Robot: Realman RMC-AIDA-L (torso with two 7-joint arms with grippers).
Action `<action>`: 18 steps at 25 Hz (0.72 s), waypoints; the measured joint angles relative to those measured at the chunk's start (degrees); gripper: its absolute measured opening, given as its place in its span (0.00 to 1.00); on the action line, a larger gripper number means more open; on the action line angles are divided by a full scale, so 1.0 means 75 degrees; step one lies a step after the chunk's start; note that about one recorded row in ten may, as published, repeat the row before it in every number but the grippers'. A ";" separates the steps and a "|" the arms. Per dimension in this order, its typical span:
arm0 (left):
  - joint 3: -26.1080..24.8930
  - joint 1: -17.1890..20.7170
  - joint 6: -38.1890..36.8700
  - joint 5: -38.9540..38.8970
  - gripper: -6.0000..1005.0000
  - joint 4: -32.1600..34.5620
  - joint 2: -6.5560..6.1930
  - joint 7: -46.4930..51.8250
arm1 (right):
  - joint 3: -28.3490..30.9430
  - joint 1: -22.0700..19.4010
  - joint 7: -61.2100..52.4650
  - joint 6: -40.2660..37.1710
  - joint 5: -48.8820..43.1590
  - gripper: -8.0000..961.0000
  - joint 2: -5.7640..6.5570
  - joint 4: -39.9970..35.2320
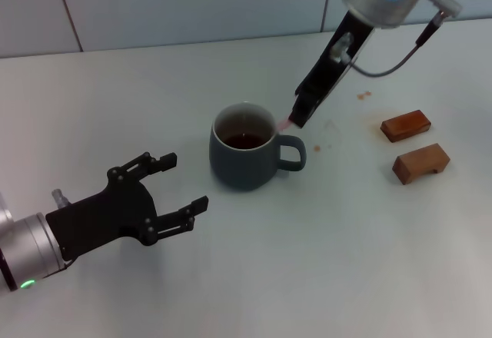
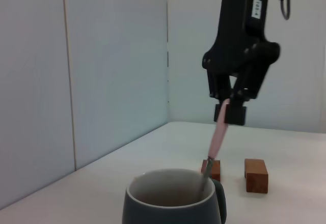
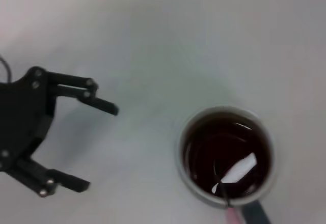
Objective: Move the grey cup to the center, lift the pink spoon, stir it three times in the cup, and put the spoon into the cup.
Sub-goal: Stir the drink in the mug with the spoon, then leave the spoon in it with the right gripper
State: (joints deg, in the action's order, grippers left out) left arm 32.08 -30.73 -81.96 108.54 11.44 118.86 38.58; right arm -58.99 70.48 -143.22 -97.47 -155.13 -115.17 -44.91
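The pink spoon is to go inside the grey cup. Next, my right gripper lets go of it there, leaning against the cup's rim (image 1: 274, 130) (image 3: 243, 200) beside the cup's handle.
The grey cup (image 1: 246, 150) stands upright near the middle of the table, handle toward my right, dark brown liquid inside (image 3: 226, 155). My right gripper (image 1: 300, 114) hangs just above the cup's right rim, shut on the pink spoon (image 2: 219, 137). The spoon slants down into the cup, its metal end inside by the rim (image 3: 224, 188). In the head view only a bit of pink handle (image 1: 287, 123) shows under the fingers. My left gripper (image 1: 178, 183) is open and empty, low over the table to the left of the cup, apart from it; it also shows in the right wrist view (image 3: 76, 137).
Two small brown wooden blocks (image 1: 405, 125) (image 1: 420, 162) lie on the table to the right of the cup. A few brown stains (image 1: 363, 94) mark the table between them and the cup. A pale wall runs along the far edge.
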 joint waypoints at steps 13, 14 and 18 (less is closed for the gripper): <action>0.0012 -0.0008 -0.0034 0.0000 0.85 -0.0013 0.0007 -0.0011 | 0.0006 0.0262 0.0025 0.0800 -0.0274 0.13 -0.0057 0.0356; 0.0011 -0.0017 -0.0039 0.0000 0.85 -0.0008 0.0007 -0.0011 | 0.0006 0.0241 0.0005 0.0645 -0.0319 0.13 -0.0032 0.0312; 0.0011 -0.0035 -0.0016 0.0000 0.85 -0.0005 0.0012 -0.0012 | 0.0022 0.0172 -0.0015 0.0219 -0.0395 0.13 -0.0086 0.0168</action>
State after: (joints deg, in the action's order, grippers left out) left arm 32.17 -30.99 -82.08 108.54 11.40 118.95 38.49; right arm -58.83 71.77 -143.33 -95.83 -158.10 -115.81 -43.65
